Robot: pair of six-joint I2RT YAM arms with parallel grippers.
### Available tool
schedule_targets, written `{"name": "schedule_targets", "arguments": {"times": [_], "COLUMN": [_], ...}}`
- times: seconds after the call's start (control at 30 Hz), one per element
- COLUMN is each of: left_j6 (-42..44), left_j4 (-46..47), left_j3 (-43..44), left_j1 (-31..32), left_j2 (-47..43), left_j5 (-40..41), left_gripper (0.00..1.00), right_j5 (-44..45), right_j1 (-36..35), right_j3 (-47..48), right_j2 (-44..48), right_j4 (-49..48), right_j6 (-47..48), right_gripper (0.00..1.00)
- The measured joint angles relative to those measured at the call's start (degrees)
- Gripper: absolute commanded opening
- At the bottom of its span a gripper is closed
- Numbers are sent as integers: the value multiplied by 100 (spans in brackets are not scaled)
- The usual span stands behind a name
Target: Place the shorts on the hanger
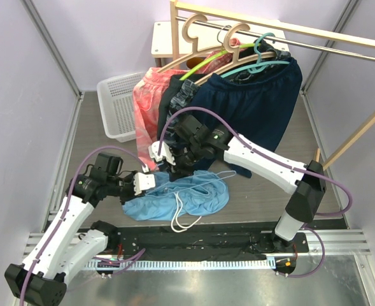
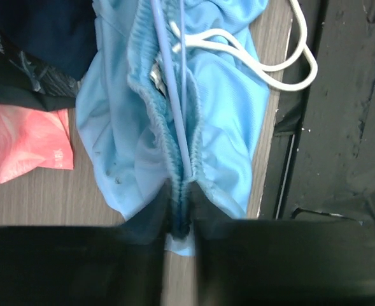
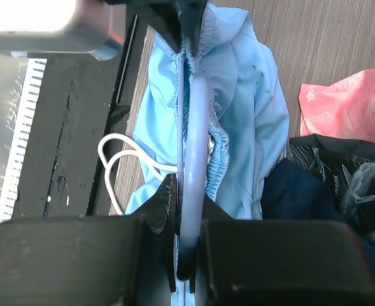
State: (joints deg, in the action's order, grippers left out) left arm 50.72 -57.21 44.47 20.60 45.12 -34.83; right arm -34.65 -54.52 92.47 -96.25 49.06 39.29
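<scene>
Next, I open my left gripper, which holds only the waistband with the hanger's corner just ahead of its fingers, and pinch hanger and waistband together (image 2: 184, 181).
The light sky-blue shorts (image 1: 193, 194) lie bunched on the table in front of the arms, with the white drawstring (image 1: 184, 218) trailing toward the near edge. My left gripper (image 1: 149, 181) is shut on the elastic waistband (image 2: 177, 191). The pale-blue wire hanger (image 3: 193, 146) runs along the waistband into the fabric and also shows in the left wrist view (image 2: 182, 95). My right gripper (image 1: 168, 164) is shut on the hanger's neck, by the hook (image 3: 188, 255), facing the left gripper (image 3: 168, 19) across the shorts (image 3: 251, 108).
A wooden rack (image 1: 270, 25) at the back holds navy shorts (image 1: 257, 105), a dark patterned garment (image 1: 177, 95) and coral-pink shorts (image 1: 150, 102) on wooden, teal and green hangers. A white basket (image 1: 120, 102) stands back left. A black strip (image 1: 193, 239) borders the near edge.
</scene>
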Motion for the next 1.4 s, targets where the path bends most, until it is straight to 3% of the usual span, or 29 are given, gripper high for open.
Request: {"name": "schedule_targets", "arguments": {"times": [0.07,0.17,0.37,0.57,0.77,0.87,0.9,0.93,0.97,1.0,1.03,1.07,1.1,1.13,1.2,1.23,1.3,1.4], "left_j6": [-192,-411,-424,72,562,671,675,645,595,544,525,505,494,501,409,352,190,-20], "left_j4": [74,146,-328,-811,-986,-837,-782,-706,-612,-501,-398,-339,-302,-271,-160,-111,33,136], "left_j3": [0,15,365,400,243,20,-33,-74,-96,-109,-114,-114,-120,-127,-155,-168,-238,-308], "left_j1": [2,2,-179,-859,-949,-949,-949,-949,-949,-949,-949,-949,-949,-949,-949,-949,-955,-973], "left_j2": [-7,-42,24,68,334,376,387,407,431,474,531,592,643,682,680,660,542,337], "left_j5": [4,22,149,179,170,37,-35,-109,-162,-227,-275,-306,-330,-372,-387,-387,-378,-369], "left_gripper": [60,68,73,75,73,58,48,31,23,7,1,0,0,0,0,0,0,0], "right_j5": [-96,-264,-492,-538,-575,-605,-621,-643,-662,-688,-695,-697,-678,-636,-507,-415,-168,304], "right_j1": [13,9,70,120,120,125,127,127,129,129,127,129,142,160,188,188,234,396], "right_j3": [-151,-337,-431,-507,-586,-584,-579,-575,-557,-546,-538,-531,-529,-529,-529,-529,-579,-990], "right_j2": [2,0,0,0,0,0,0,0,0,0,0,0,0,0,0,15,114,671], "right_j4": [-223,-560,-946,-1078,-1134,-1189,-1200,-1217,-1226,-1255,-1298,-1327,-1353,-1370,-1392,-1458,-1550,-1659], "right_j6": [-109,-280,-568,-647,-656,-706,-739,-780,-817,-852,-885,-916,-957,-992,-1215,-1388,-1727,-2347], "right_gripper": [1,1,1,1,1,1,1,1,1,1,1,1,4,22,46,68,75,74]}}
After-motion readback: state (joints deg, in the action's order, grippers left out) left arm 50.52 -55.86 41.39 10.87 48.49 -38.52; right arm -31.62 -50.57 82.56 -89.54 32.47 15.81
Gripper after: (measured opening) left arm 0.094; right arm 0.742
